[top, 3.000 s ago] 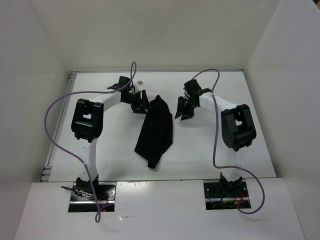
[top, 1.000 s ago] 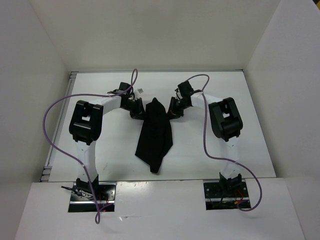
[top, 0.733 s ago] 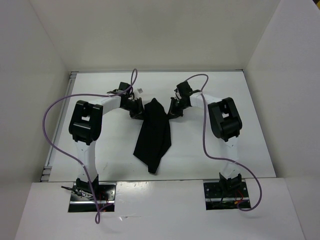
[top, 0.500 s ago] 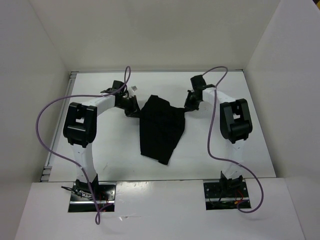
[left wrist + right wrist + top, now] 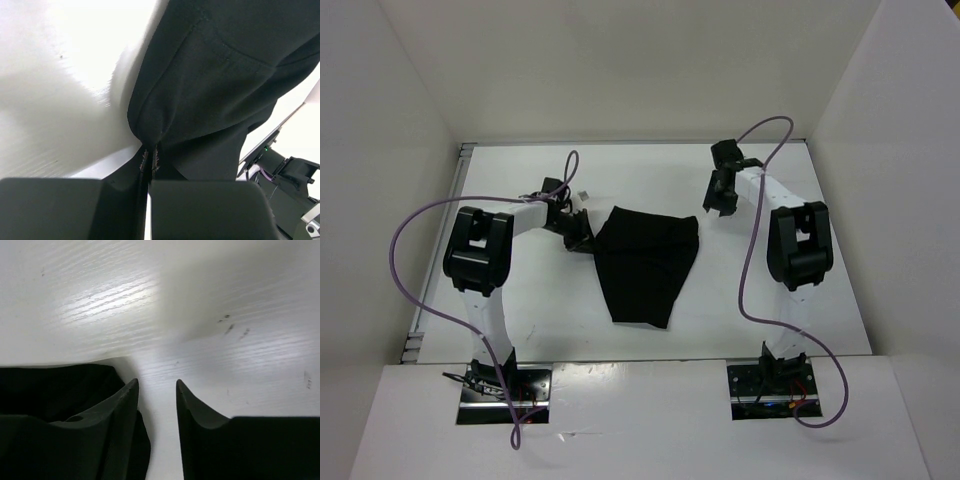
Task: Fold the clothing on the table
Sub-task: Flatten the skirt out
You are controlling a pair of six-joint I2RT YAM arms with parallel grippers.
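Observation:
The left gripper pinches the clothing's side below its far corner, so it should open and take that corner [image 5: 616, 211] while the right gripper stays open and empty near the clothing's opposite corner.
The black clothing [image 5: 647, 262] lies spread on the white table [image 5: 740, 290], wide at the far edge and narrowing toward the near side. My left gripper [image 5: 583, 237] is shut on the clothing's left side, below its far left corner; in the left wrist view the fabric [image 5: 215, 85] bunches into the closed jaws [image 5: 150, 159]. My right gripper [image 5: 713, 207] is open with nothing between its fingers, just right of the far right corner. In the right wrist view, bare table shows between the fingertips [image 5: 156, 385], and the clothing [image 5: 55, 390] lies to the left.
White walls [image 5: 880, 150] border the table on the left, back and right. Purple cables [image 5: 748, 270] loop from both arms. A small grey object [image 5: 583, 194] is part of the left wrist.
Both grippers moved apart and pulled the bunched clothing wide. The right gripper then let go of its corner and drew back to the right and farther away.

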